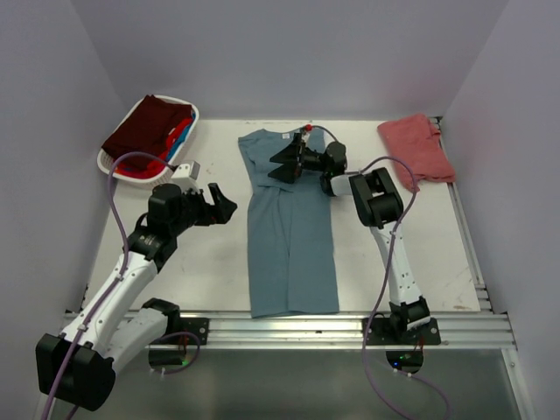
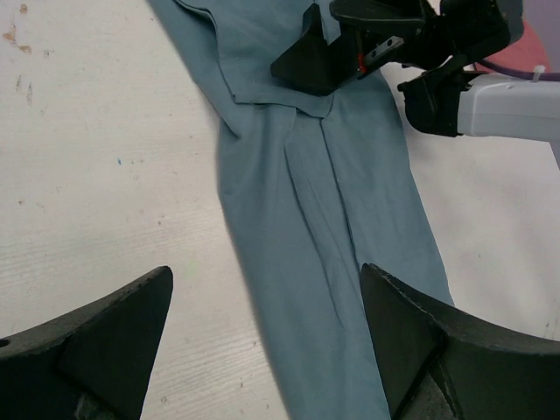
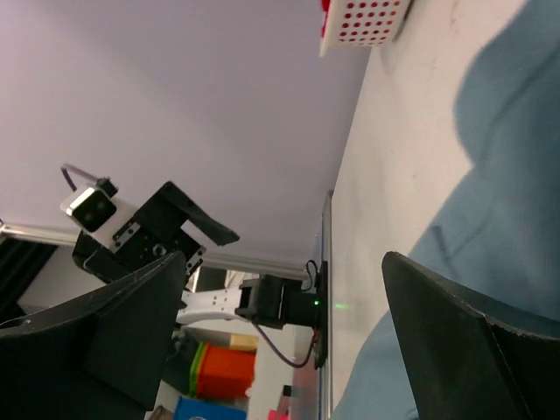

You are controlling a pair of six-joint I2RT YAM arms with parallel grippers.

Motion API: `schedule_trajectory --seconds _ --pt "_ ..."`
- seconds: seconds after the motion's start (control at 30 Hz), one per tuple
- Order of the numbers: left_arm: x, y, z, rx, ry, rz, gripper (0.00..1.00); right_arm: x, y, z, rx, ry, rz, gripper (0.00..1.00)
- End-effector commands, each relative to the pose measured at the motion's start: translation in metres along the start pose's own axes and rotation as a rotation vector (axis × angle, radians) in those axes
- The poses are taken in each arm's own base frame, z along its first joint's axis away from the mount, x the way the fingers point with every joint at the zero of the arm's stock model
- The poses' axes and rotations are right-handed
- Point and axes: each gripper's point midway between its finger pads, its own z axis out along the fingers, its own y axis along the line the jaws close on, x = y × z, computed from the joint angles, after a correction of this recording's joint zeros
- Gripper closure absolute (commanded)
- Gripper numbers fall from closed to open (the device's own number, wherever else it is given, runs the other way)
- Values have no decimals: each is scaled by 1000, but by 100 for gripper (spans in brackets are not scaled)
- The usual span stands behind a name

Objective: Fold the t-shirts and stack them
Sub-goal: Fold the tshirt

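I need to next use my left gripper to grab the basket-side corner (image 1: 254, 313) of the front hem of the slate teal-blue t-shirt, to fold it toward the back.
The slate teal-blue t-shirt (image 1: 289, 236) lies on the table, folded lengthwise into a long strip that runs from the back to the front edge. My right gripper (image 1: 278, 165) is open and empty, low over the strip's upper part near the sleeve fold. My left gripper (image 1: 225, 203) is open and empty, just left of the strip. In the left wrist view the strip (image 2: 341, 227) runs between my fingers, with the right gripper (image 2: 308, 63) at its top. The right wrist view shows the shirt (image 3: 499, 219) at the right. A salmon-red t-shirt (image 1: 416, 147) lies folded at the back right.
A white oval basket (image 1: 118, 164) at the back left holds dark maroon (image 1: 147, 127), bright blue and red shirts. Its perforated wall (image 3: 367, 22) shows in the right wrist view. Grey walls enclose the table. A metal rail (image 1: 289, 328) runs along the front edge.
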Motion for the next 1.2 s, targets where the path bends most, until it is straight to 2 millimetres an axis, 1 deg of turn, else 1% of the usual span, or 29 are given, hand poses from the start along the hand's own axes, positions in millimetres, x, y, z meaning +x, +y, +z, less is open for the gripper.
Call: schedule_trajectory --seconds 0.0,0.07,0.13,0.2,0.23,0.27,0.3,0.33,0.37,0.4,0.47,0.5,0.53,0.57,0.6,0.67,0.7,0.73,0.77,0.8,0.83,0.87,0.9,0.93,1.0,1.03,1.07,1.13,1.17 --pt "-3 -2 0 11 -16 6 9 21 120 -3 -160 66 -461 1" --pt "-4 -3 2 15 -19 7 9 20 127 -3 -112 57 -523 1" --pt "-3 -1 4 15 -21 8 9 21 121 -5 -57 47 -533 1" --pt "-5 -2 6 20 -34 16 9 12 115 -8 73 18 -577 1" --pt "-4 -1 8 18 -28 16 10 24 72 -22 322 27 -308 1" --pt "-4 0 10 17 -27 17 10 -6 35 -45 646 -31 -630 1" --pt "-4 0 11 19 -28 22 10 -23 47 -53 834 -65 -748 1" --pt "-4 0 14 20 -26 23 10 -10 37 -51 960 -16 -783 1" --pt "-3 0 16 21 -22 23 11 -2 30 -68 1066 21 -774 1" --pt "-3 1 18 19 -20 21 11 -10 25 -89 1201 -28 -778 1" --pt "-1 4 25 8 -8 15 12 -10 40 -107 1295 -111 -794 1" --pt "1 7 27 -3 -1 10 12 -3 30 -127 1376 -132 -773 1" --pt "6 12 32 -22 17 6 12 -1 44 -134 1393 -182 -774 1" --pt "9 14 34 -29 27 7 12 10 34 -145 1430 -170 -746 1" --pt "13 17 39 -37 42 6 12 15 32 -152 1451 -174 -730 1" --pt "19 19 44 -34 61 -2 17 26 39 -160 1456 -193 -705 5" --pt "23 18 46 -33 69 -12 18 43 27 -167 1466 -166 -666 7" --pt "25 18 49 -29 74 -16 19 52 25 -167 1453 -176 -634 10" --pt "29 15 50 -24 84 -19 20 60 36 -168 1436 -192 -641 11" --pt "37 14 51 -28 113 -34 21 78 26 -176 1458 -168 -618 11" --pt "43 13 50 -37 131 -39 22 88 27 -176 1477 -177 -625 11" --pt "54 3 49 -21 166 -32 23 97 41 -176 1457 -200 -640 12" --pt "68 -1 44 -29 217 -49 23 115 32 -183 1474 -169 -616 12" --pt "82 -14 39 -15 254 -29 23 130 34 -185 1482 -157 -604 13" --pt "108 -27 23 -16 336 -59 24 158 37 -195 1487 -156 -589 14" --pt "126 -42 13 18 390 -48 24 173 36 -199 1485 -147 -554 14" --pt "143 -45 4 7 437 -94 24 192 37 -205 1457 -135 -539 15" --pt "175 -59 -23 31 534 -87 24 217 33 -214 1458 -131 -480 17" --pt "191 -56 -34 18 577 -95 24 238 25 -218 1432 -84 -437 17"
